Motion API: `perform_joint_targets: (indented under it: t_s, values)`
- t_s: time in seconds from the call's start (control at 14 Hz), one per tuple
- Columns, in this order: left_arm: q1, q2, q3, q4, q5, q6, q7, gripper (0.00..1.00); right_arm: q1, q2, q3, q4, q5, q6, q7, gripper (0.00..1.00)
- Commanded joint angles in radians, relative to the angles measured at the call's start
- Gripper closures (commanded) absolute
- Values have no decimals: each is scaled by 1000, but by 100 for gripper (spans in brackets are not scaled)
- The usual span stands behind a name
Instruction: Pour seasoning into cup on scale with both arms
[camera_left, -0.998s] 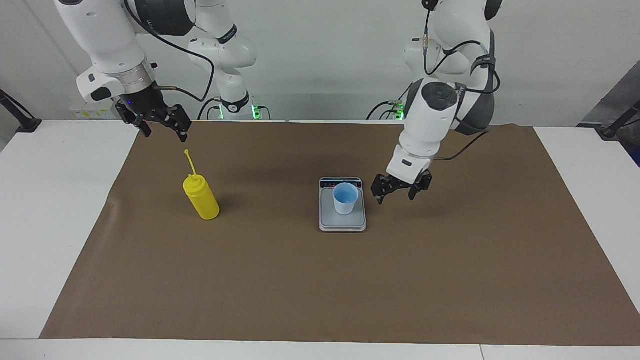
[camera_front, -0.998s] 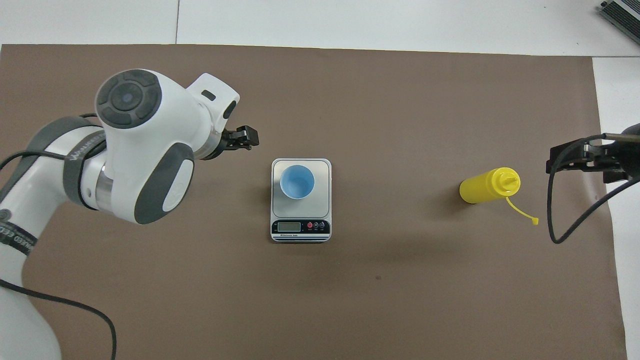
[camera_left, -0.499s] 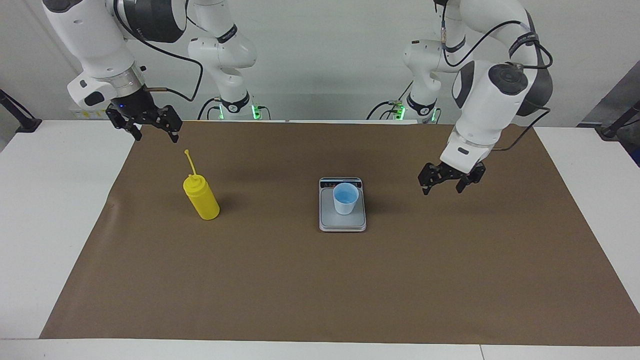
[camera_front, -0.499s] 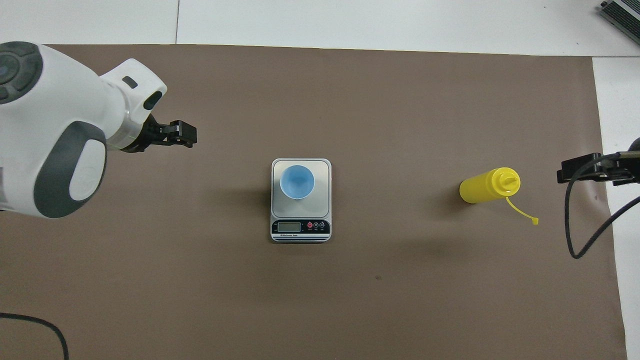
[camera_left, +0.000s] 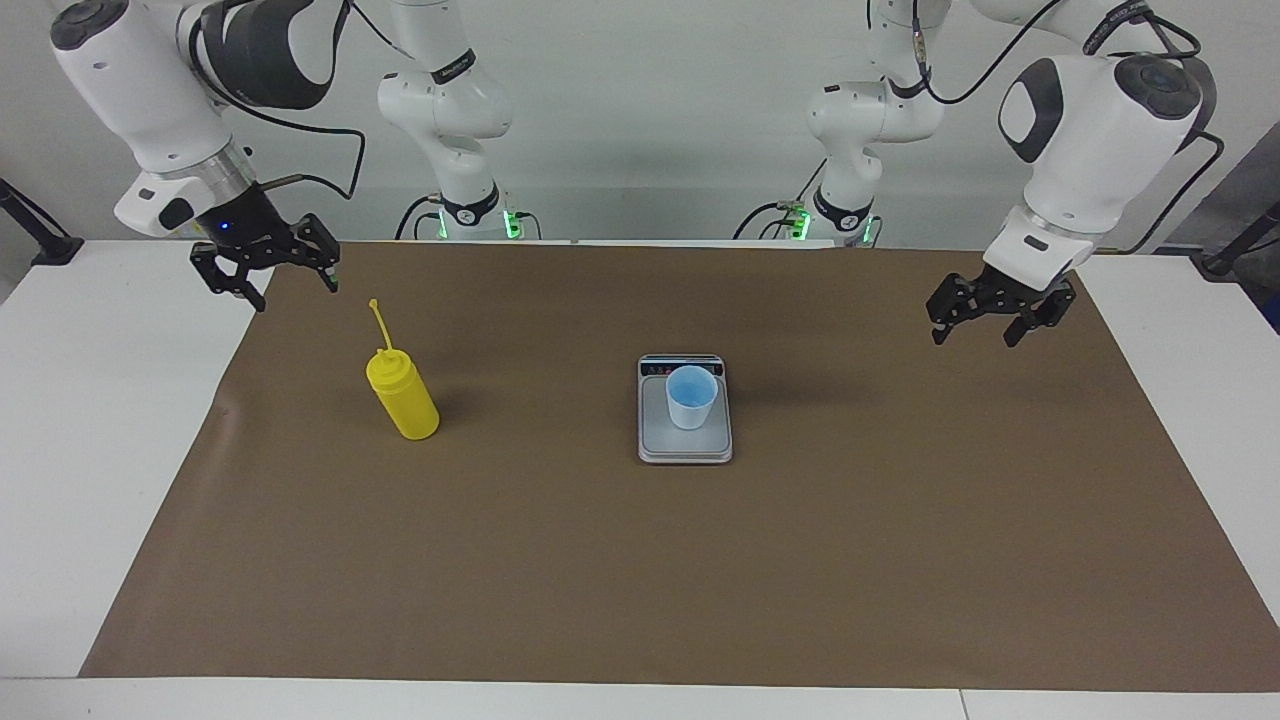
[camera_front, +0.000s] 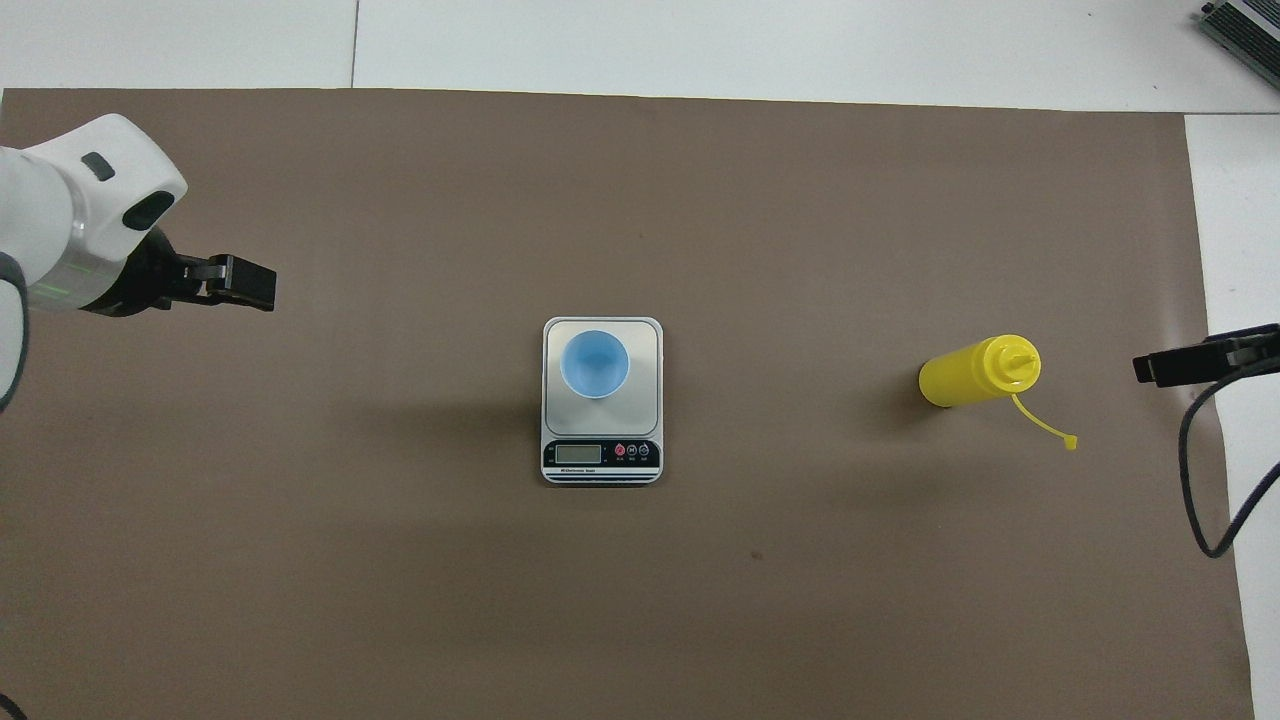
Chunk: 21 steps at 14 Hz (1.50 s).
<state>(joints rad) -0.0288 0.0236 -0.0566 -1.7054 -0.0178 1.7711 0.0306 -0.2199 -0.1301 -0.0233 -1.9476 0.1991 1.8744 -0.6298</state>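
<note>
My right gripper will move to the yellow seasoning bottle next, and there it will close around the middle of its body (camera_front: 956, 377), just below the cap.
The yellow seasoning bottle (camera_left: 405, 400) stands upright on the brown mat toward the right arm's end, its cap strap (camera_left: 378, 322) sticking up; it also shows in the overhead view (camera_front: 965, 375). The pale blue cup (camera_left: 690, 397) stands on the scale (camera_left: 685, 447) at the mat's middle; the overhead view shows the cup (camera_front: 594, 364) on the scale's plate (camera_front: 645, 345). My right gripper (camera_left: 292, 292) is open and empty, raised over the mat's edge, apart from the bottle. My left gripper (camera_left: 975, 338) is open and empty, raised over the mat's other end, well apart from the cup.
The brown mat (camera_left: 640, 560) covers most of the white table (camera_left: 100, 420). A black cable (camera_front: 1200, 480) hangs from the right arm.
My left gripper has moved up and away from the cup toward the left arm's end of the table. My right gripper has drawn back from the bottle toward the mat's edge.
</note>
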Motion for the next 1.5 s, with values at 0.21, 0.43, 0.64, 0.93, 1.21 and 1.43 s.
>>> perform_joint_targets:
  t_s: [0.21,0.43,0.64,0.93,1.21,1.43]
  values:
    - [63,-51,-9,18,13,-88,74,0,-117,-68,6,-256,285,152,-425,0]
    - [63,-45,-11,114,7,-191,63,0,-196,12,6,-326,532,181,-788,0]
    - [61,-40,-19,168,6,-251,37,0,-222,61,5,-356,670,180,-942,0]
    - [52,-51,-22,161,6,-256,-12,0,-219,104,6,-384,807,175,-1098,0]
    - [56,-67,-22,138,2,-242,-15,0,-200,136,8,-386,879,180,-1220,0]
    - [56,-80,-22,110,1,-240,-15,0,-150,138,8,-386,917,186,-1275,0]
